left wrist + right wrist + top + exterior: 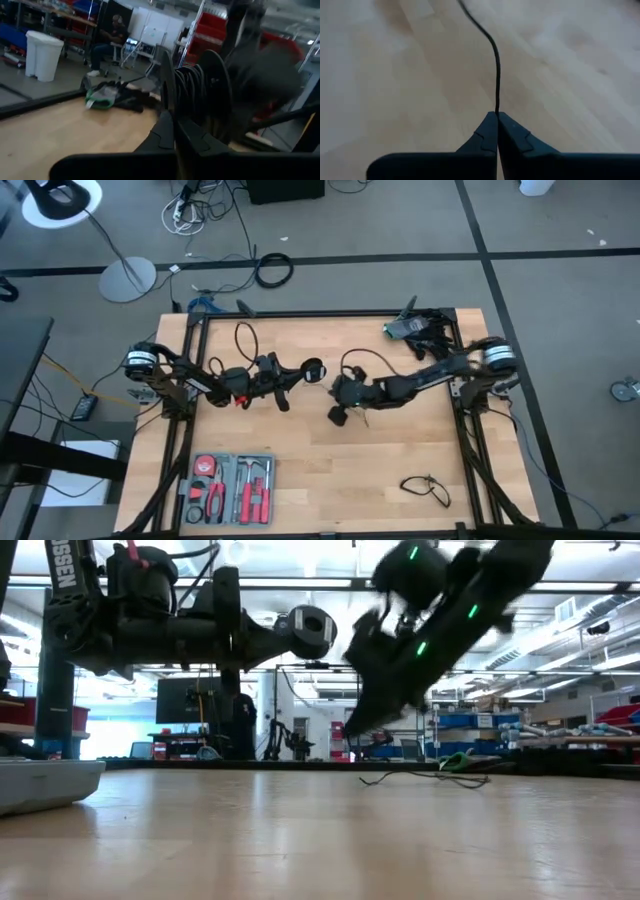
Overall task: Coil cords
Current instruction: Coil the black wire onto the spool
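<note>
The robot's right gripper should release the long cord in the air (335,412) above the table, close beside the black spool.
My left gripper (297,373) is at the table's middle, held level above the wood, shut on a round black disc with a pale centre (314,369). Turns of thin black cord (192,87) are wound on the disc. Just right of it my right gripper (337,412) slants down, shut on the long cord (496,65). That cord runs away over the table. A short black cord (427,487) lies loose on the wood near the right front. My left gripper pinches the disc's thin rim (168,100) between its two fingers, coming level from the table's left. The disc stands on edge beyond the fingertips, lifted clear of the table. My right gripper pinches a single strand of the cord (496,111) at the fingertips (512,131), slanting down from the right. The strand leads on away from the fingers, in line with them, above the wood.
A tray of red-handled tools (228,485) stands at the near left. A green and black object (412,328) lies at the far right corner. A thin black loop (243,340) shows behind the left arm. Black frame rails (320,314) border the table.
</note>
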Available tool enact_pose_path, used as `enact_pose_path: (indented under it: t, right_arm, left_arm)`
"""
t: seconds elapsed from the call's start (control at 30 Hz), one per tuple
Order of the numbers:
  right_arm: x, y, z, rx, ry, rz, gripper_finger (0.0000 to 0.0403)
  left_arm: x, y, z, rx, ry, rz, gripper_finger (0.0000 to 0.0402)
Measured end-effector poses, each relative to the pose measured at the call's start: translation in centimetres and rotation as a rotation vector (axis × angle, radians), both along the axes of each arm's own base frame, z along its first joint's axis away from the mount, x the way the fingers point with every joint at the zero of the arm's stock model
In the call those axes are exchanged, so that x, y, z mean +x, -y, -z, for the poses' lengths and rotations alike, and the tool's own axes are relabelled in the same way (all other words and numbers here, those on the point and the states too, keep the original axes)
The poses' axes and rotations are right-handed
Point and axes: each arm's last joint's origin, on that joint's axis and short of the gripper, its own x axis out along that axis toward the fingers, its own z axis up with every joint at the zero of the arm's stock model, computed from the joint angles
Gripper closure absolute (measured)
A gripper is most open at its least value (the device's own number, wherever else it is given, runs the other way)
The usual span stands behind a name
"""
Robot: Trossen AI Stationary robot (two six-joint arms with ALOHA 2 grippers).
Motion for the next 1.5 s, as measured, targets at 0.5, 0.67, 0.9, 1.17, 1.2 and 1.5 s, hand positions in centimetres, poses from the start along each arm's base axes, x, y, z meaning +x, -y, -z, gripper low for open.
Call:
enact_pose_path:
  t: [0.5, 0.67, 0.9, 1.17, 1.2, 1.5]
  right_arm:
    - [-6.0, 1.0, -8.3, 0.048, 0.065, 0.186, 0.0403]
    - [-6.3, 1.4, -8.1, 0.026, 0.025, 0.21, 0.0403]
    - [-5.4, 1.4, -9.8, -0.019, 0.185, 0.159, 0.0403]
    - [-1.6, 0.8, -8.6, 0.013, 0.357, 0.007, 0.0403]
    - [-1.1, 0.7, -8.1, 0.02, 0.345, -0.005, 0.0403]
    - [3.1, -0.2, -5.5, 0.013, 0.199, -0.1, 0.0403]
  left_arm:
    - [0.1, 0.1, 0.6, 0.019, -0.063, 0.034, 0.0402]
    - [0.1, 0.5, 0.6, 0.014, -0.069, 0.049, 0.0402]
    - [0.1, 0.4, 1.5, 0.005, -0.163, 0.025, 0.0402]
    - [1.7, 0.1, 1.2, 0.008, -0.241, -0.053, 0.0402]
    - [1.9, 0.0, 1.1, 0.008, -0.25, -0.067, 0.0402]
    - [3.1, -0.2, 0.1, 0.014, -0.237, -0.12, 0.0402]
